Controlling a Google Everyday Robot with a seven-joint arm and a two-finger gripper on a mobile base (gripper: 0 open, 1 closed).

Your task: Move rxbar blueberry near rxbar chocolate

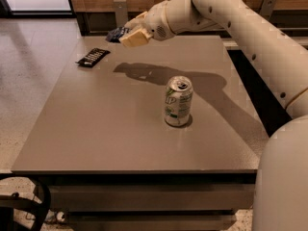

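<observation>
Next, my gripper lets go of the rxbar blueberry on the table (108,44) just behind the rxbar chocolate, near the table's far edge.
My gripper (124,34) is raised above the far left part of the table and is shut on the rxbar blueberry (115,33), a dark blue wrapper that sticks out to the left of the fingers. The rxbar chocolate (93,57), a black-wrapped bar with white lettering, lies flat near the table's far left corner. The gripper with the blue bar is up and to the right of the black bar, a short way from it. The arm reaches in from the upper right.
A green and white soda can (178,101) stands upright near the middle of the grey table (106,138). A wooden wall and posts run behind the table's far edge. The robot's body fills the right edge of the view.
</observation>
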